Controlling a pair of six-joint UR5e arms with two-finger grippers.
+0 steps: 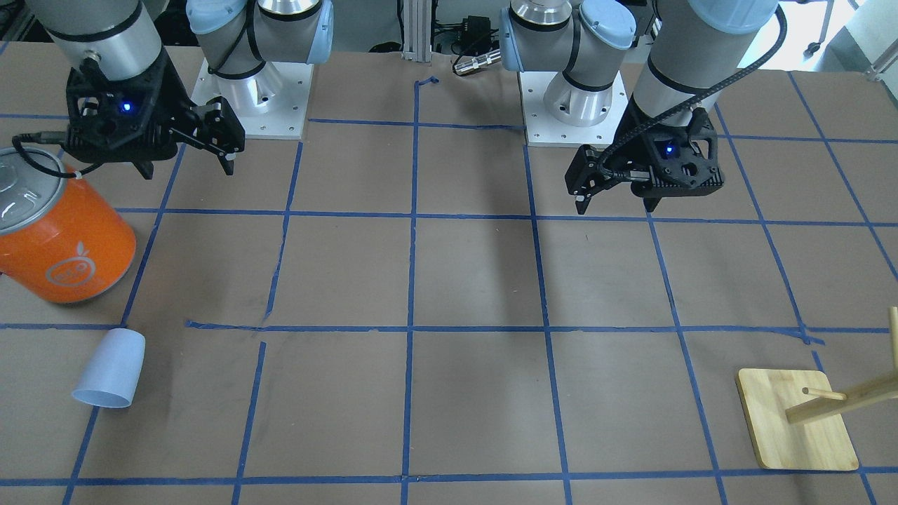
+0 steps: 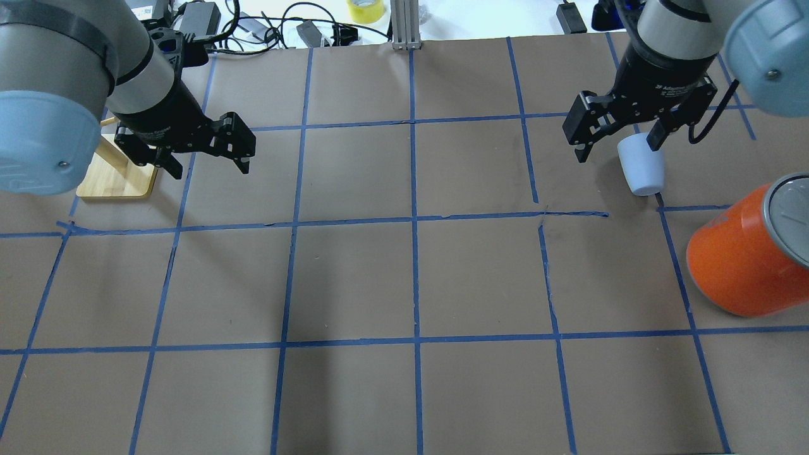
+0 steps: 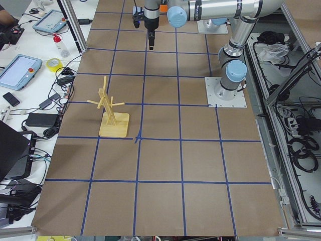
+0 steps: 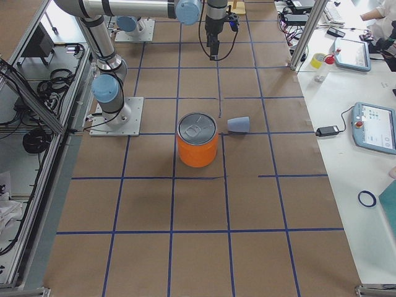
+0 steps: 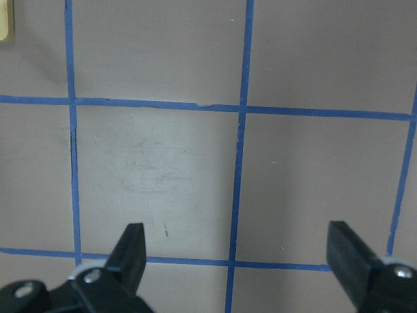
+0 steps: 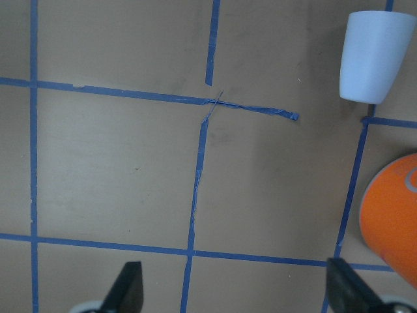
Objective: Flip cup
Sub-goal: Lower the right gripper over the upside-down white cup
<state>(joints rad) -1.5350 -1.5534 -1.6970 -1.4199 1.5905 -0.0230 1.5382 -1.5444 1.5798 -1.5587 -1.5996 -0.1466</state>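
The pale lavender-blue cup is next for my right gripper, which should go to it and close across the cup's middle [image 1: 114,365] [image 6: 374,55], between its wide opening and its narrow base.
The pale lavender-blue cup [image 1: 109,369] lies on its side on the brown paper, wide mouth toward the operators' side. It also shows in the overhead view [image 2: 641,165], the exterior right view [image 4: 238,125] and at the top right of the right wrist view [image 6: 374,55]. My right gripper [image 1: 188,165] is open and empty. It hangs high above the table, on the robot's side of the cup and apart from it. My left gripper [image 1: 616,203] is open and empty too, over bare paper [image 5: 238,254].
A large orange can [image 1: 63,238] with a silver lid [image 2: 739,259] stands to the right of the right gripper, close to the cup. A wooden peg rack [image 1: 796,421] stands at the far side by the left arm [image 2: 117,177]. Blue tape lines grid the table.
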